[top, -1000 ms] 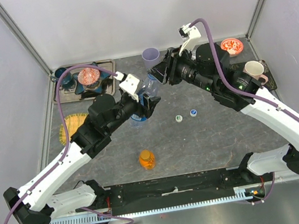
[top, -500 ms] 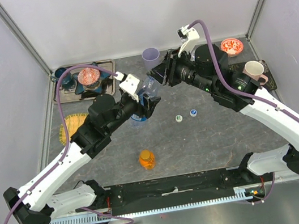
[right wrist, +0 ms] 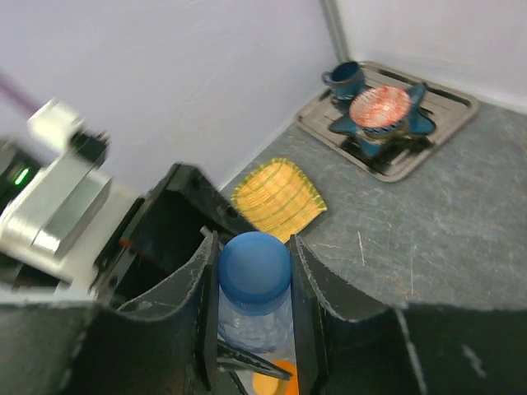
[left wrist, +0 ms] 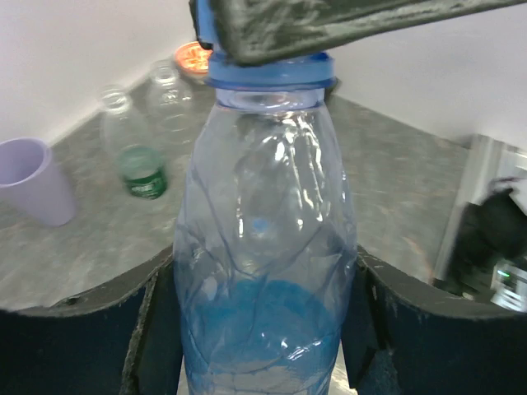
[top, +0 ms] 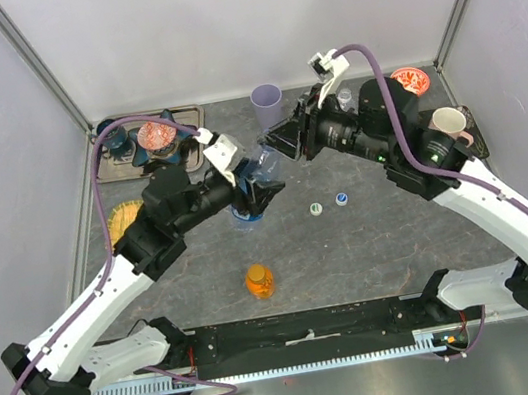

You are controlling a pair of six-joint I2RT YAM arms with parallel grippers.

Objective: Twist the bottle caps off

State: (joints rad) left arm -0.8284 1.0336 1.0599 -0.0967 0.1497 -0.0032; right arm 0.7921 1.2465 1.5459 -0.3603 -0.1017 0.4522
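Observation:
The robot's right gripper should release the bottle's blue cap, which still sits on the bottle neck, on the table (top: 328,231) just in front of the white-and-green cap.
My left gripper (top: 249,200) (left wrist: 263,337) is shut on the lower body of a clear bottle with a blue label (top: 253,181) (left wrist: 263,239), held tilted above the table. My right gripper (top: 270,146) (right wrist: 254,276) is shut on its blue cap (right wrist: 254,262) (left wrist: 272,72), one finger on each side. The cap sits on the bottle neck. The short orange bottle (top: 260,280) (right wrist: 276,383) stands capped near the front. A white-and-green cap (top: 316,209) and a blue cap (top: 341,199) lie loose on the table. A green-label bottle (left wrist: 138,152) and a plain clear bottle (left wrist: 169,90) stand capless at the back.
A purple cup (top: 266,101) (left wrist: 33,185) stands at the back middle. A tray (top: 188,134) with dishes is back left, with a yellow woven mat (top: 131,222) (right wrist: 278,197) in front of it. A pink mug (top: 449,123) and a red bowl (top: 409,82) are back right.
My right wrist has swung and its gripper has shifted slightly down-left at the bottle top. My left arm has shifted a little left while still holding the bottle.

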